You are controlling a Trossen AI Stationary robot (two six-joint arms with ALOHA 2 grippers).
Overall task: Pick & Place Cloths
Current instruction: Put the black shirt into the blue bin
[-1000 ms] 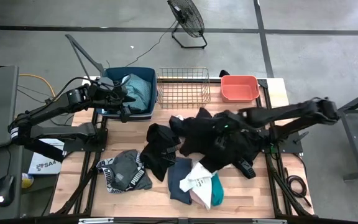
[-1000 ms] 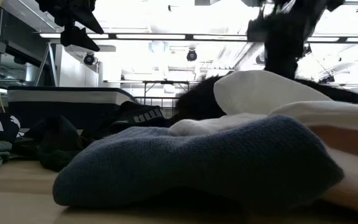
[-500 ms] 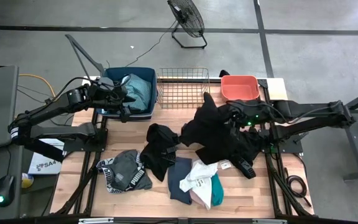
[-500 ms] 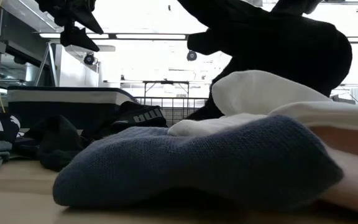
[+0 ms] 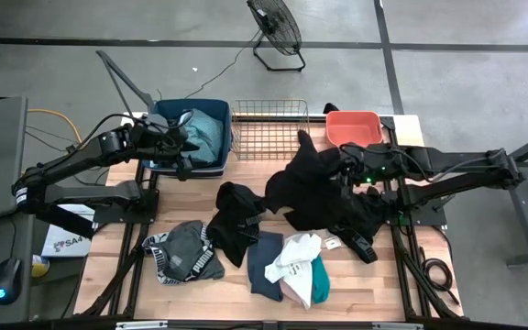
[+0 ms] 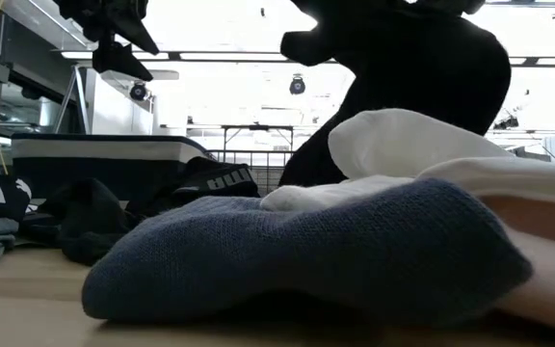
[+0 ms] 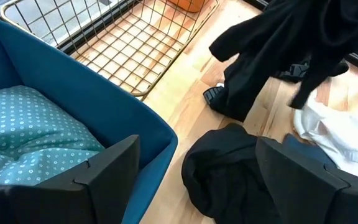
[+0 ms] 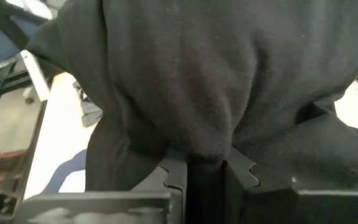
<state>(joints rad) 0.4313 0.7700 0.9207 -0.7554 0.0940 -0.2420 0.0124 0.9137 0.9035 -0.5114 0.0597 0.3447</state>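
Note:
The black cloth's lower part hangs down to the table from my right gripper's pinch. I need to lay the cloth down, take it nearer its middle (image 5: 310, 199) and lift it clear.
My right gripper (image 5: 345, 170) is shut on a large black cloth (image 5: 308, 191) and stands raised over the table's right half. The cloth hangs dark in the low view (image 6: 422, 77). My left gripper (image 5: 183, 154) hovers open at the near rim of the blue tub (image 5: 168, 115), where a teal dotted cloth (image 7: 30, 124) lies. On the table lie another black cloth (image 5: 234, 218), a grey striped one (image 5: 183, 252), and a heap of slate-blue (image 5: 264, 264), white (image 5: 296, 255) and teal (image 5: 320, 280) cloths. My right gripper pinches a bunched fold of the black cloth (image 8: 207, 146) between its two fingers. The fingers come from the table's right, slanting downward. The cloth hangs slack below and spreads out to both sides; its lower part (image 5: 360, 225) still lies on the table.
A wire mesh basket (image 5: 269, 147) stands at the far middle and a coral tub (image 5: 353, 139) at the far right. A fan (image 5: 275, 27) stands on the floor beyond the table. Bare wood shows at the near left (image 5: 117, 284).
My right gripper has risen and drawn back toward the table's right and far side, tipping nearer to level. It stayed shut and pulled the black cloth's upper part up off the heap, while the lower end stayed on the table.

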